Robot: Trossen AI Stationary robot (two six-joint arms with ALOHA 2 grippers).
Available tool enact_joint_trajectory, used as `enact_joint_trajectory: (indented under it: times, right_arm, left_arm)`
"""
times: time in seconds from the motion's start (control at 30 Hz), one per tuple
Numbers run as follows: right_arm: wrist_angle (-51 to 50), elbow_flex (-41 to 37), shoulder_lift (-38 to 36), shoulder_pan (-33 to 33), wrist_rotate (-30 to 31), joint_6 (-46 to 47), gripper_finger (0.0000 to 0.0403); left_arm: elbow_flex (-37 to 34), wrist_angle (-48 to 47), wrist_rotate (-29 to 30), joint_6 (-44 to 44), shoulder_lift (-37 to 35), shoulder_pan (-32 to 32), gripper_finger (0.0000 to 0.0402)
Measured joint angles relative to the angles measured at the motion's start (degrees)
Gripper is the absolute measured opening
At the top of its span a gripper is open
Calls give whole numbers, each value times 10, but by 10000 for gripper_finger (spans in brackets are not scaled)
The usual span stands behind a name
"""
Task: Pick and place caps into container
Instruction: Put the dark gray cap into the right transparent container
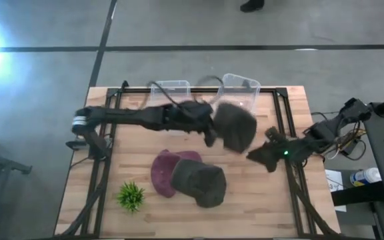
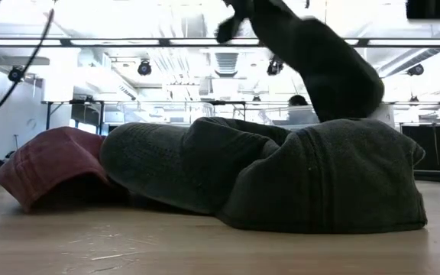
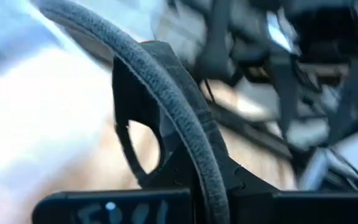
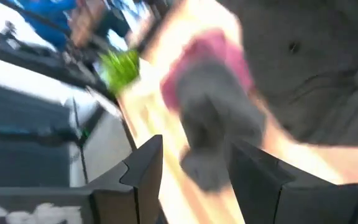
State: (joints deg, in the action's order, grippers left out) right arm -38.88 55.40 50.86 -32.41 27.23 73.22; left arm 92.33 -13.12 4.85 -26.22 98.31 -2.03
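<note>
My left gripper will release the dark grey-olive cap inside the clear container nearer my right gripper [image 1: 231,103].
My left gripper [image 1: 211,127] reaches from the table's left and is shut on a dark grey-olive cap [image 1: 236,125]. The cap is held in the air just in front of the clear containers and also shows at the top of the low view [image 2: 319,65]. A maroon cap [image 1: 163,170] lies on the table, and the second grey-olive cap [image 1: 200,182] lies partly over its right side. My right gripper [image 1: 264,157] is open and empty over the table's right part, right of the lying caps. My left gripper pinches the held cap by its corded rim [image 3: 188,134], which runs between the two fingers. The fingers come at it from the table's left. The cap is lifted clear of the table and hangs on the gripper's right side and below it [image 2: 334,76].
Two clear plastic containers [image 1: 240,85] [image 1: 172,89] stand at the table's far edge. A small green plant [image 1: 131,195] stands near the front left. Black frame rails [image 1: 105,157] run along the left and right sides. A person's shoe [image 1: 252,5] shows on the floor beyond the table.
</note>
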Motion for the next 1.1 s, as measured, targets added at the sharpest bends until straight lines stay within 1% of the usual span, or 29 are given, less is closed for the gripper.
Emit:
enact_joint_trajectory:
  times: [0.1, 0.17, 0.2, 0.23, 0.37, 0.47, 0.53, 0.6, 0.73, 0.83, 0.97, 1.1]
  right_arm:
    - [-46, 46, -2, -11, 87, -37, 166]
    - [-90, 69, 3, -11, 126, -38, 166]
    - [-115, 75, 6, -11, 141, -30, 166]
    - [-140, 81, 9, -10, 152, -16, 166]
    - [-226, 91, 17, -9, 167, 74, 166]
    - [-239, 75, 16, -9, 165, 130, 166]
    - [-239, 62, 14, -10, 162, 160, 166]
    - [-237, 52, 13, -10, 160, 182, 166]
    - [-216, 31, 15, -11, 158, 196, 166]
    - [-191, 17, 15, -11, 158, 197, 166]
    - [-174, 11, 18, -11, 158, 198, 166]
    - [-173, 10, 25, -16, 158, 199, 166]
  left_arm:
    - [1, 30, 119, 62, -40, -2, 9]
    - [2, 51, 187, 114, -49, -9, 9]
    - [2, 59, 207, 133, -48, -17, 9]
    - [2, 62, 211, 143, -45, -27, 9]
    - [1, 58, 183, 133, -7, -75, 9]
    - [8, 49, 132, 112, 35, -109, 9]
    - [32, 28, 91, 81, 69, -125, 9]
    - [64, 2, 74, 67, 106, -131, 9]
    - [147, -31, 40, 68, 178, -132, 13]
    - [218, -71, 36, 69, 229, -132, 14]
    - [300, -165, 39, 68, 291, -132, 15]
    - [356, -237, 81, 66, 316, -133, 17]
